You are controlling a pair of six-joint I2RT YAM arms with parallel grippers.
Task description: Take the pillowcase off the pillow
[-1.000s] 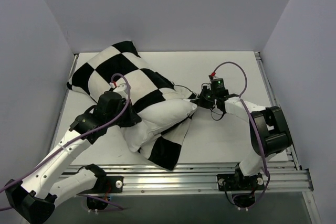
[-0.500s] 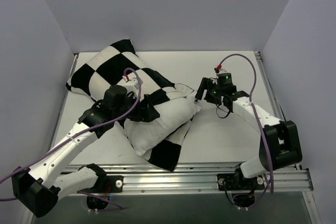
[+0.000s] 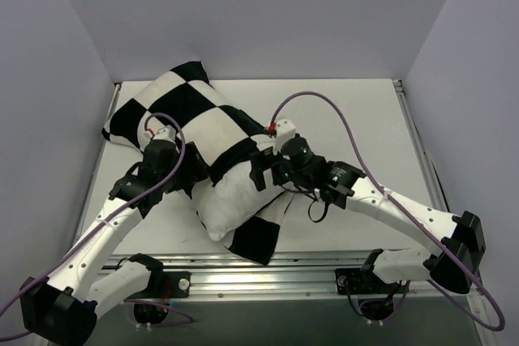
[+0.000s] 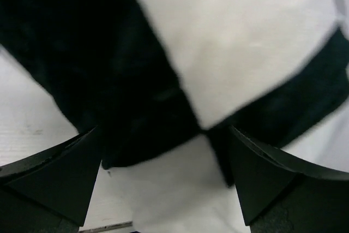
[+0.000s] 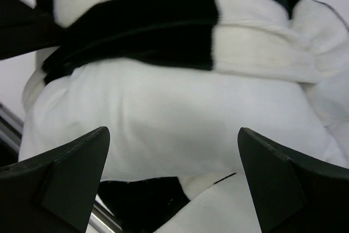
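Note:
My right gripper is to move to the white pillow's front corner [image 5: 41, 143], next to the bunched opening of the pillowcase, and close there.
The black-and-white checkered pillowcase [image 3: 186, 111] lies at the table's back left, with a loose flap [image 3: 255, 237] spread near the front. The plain white pillow [image 3: 231, 200] bulges out of its bunched opening. My left gripper [image 3: 195, 176] is open at the pillow's left side, over the edge of the cover. In the left wrist view the checkered fabric [image 4: 229, 47] fills the space ahead of the open gripper [image 4: 163, 184]. My right gripper [image 3: 263, 172] hangs open over the pillow's right end. In the right wrist view white pillow cloth [image 5: 163, 118] and a black band of the pillowcase [image 5: 142, 25] lie ahead of the open gripper [image 5: 173, 173]. Neither gripper holds anything.
A metal rail [image 3: 308, 269] runs along the table's front edge, just past the checkered flap. Grey walls [image 3: 49, 119] close the left, back and right sides. Bare white tabletop [image 3: 365, 119] stretches to the right of the pillow.
Both grippers were shut a second ago and now stand open. The right arm has swung left from the pillow's far right corner to over its exposed end. The left gripper pulled back slightly left.

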